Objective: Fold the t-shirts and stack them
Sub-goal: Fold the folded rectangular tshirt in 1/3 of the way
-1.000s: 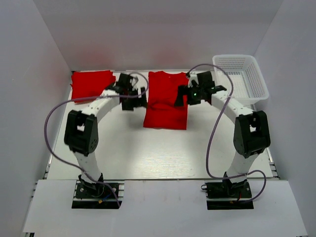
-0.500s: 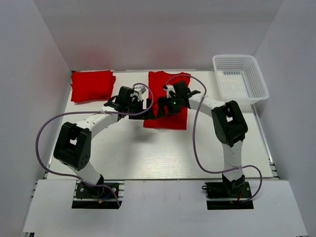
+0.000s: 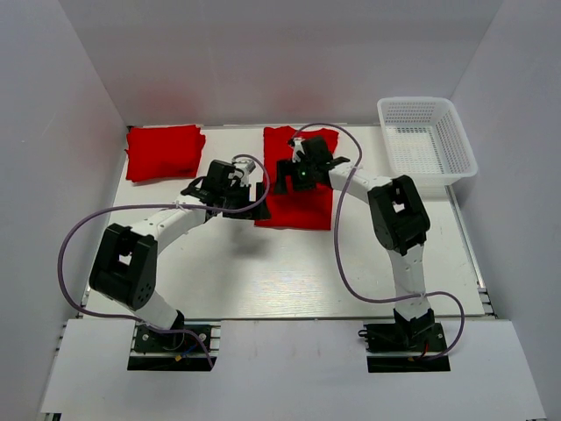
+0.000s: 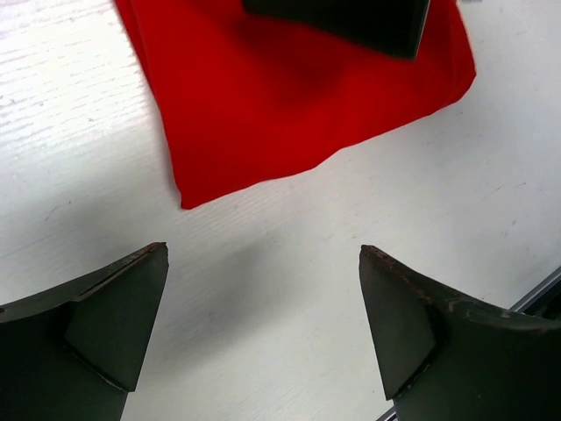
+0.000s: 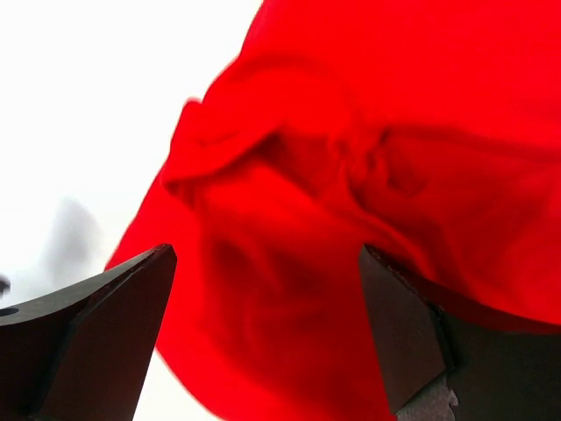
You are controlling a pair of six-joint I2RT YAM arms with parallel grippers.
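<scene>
The red t-shirt lies in the middle. Next, I close my right gripper on the near corner (image 3: 330, 229) of that t-shirt, toward the white mesh basket.
Two red t-shirts lie on the white table. One is a folded bundle (image 3: 164, 152) at the back left. The other (image 3: 302, 200) is a long rectangle in the middle, bunched into folds (image 5: 351, 167) near its left edge. My right gripper (image 3: 284, 181) hovers open over that bunched cloth, nothing between its fingers (image 5: 267, 259). My left gripper (image 3: 252, 203) stands open just left of the shirt, over bare table (image 4: 263, 263). The shirt's near corner (image 4: 263, 114) lies ahead of the left fingertips (image 4: 131, 289), apart from them.
A white mesh basket (image 3: 465, 147) stands at the back right corner. White walls close in the table on the left, back and right. Purple cables loop from both arms over the table.
My right gripper has swung left across the middle shirt, from its right side to its left edge. The left gripper has shifted back toward me. Both stayed open.
</scene>
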